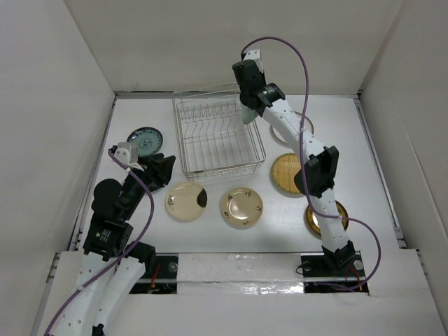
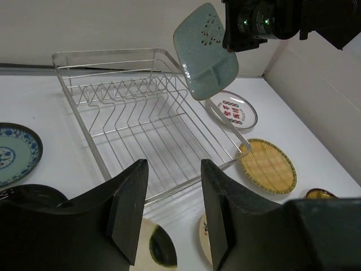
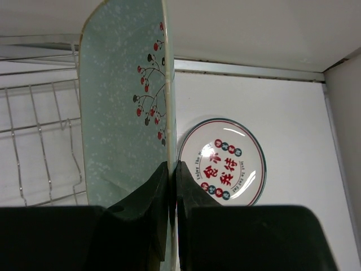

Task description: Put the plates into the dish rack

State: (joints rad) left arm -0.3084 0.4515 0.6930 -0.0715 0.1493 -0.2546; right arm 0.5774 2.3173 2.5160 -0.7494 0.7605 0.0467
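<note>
Next, my right gripper releases the pale green plate in the dish rack's end slot (image 1: 240, 114) nearest the white plate.
The silver wire dish rack (image 1: 217, 140) stands at the back centre with no plate in it; it also shows in the left wrist view (image 2: 141, 118). My right gripper (image 1: 246, 106) is shut on the pale green plate (image 3: 121, 113), holding it on edge above the rack's far right corner (image 2: 206, 51); its jaws (image 3: 172, 165) pinch the rim. My left gripper (image 2: 174, 164) is open and empty, high near the rack's front left corner (image 1: 162, 170). I can make out part of the black plate at the lower left of the left wrist view.
On the table lie the blue-patterned plate (image 1: 145, 140), the cream plate with a dark patch (image 1: 186, 201), the cream-gold plate (image 1: 241, 207), the woven yellow plate (image 1: 285, 173), the dark-and-gold plate (image 1: 337, 215) and the white plate with red marks (image 3: 223, 161). White walls enclose the table.
</note>
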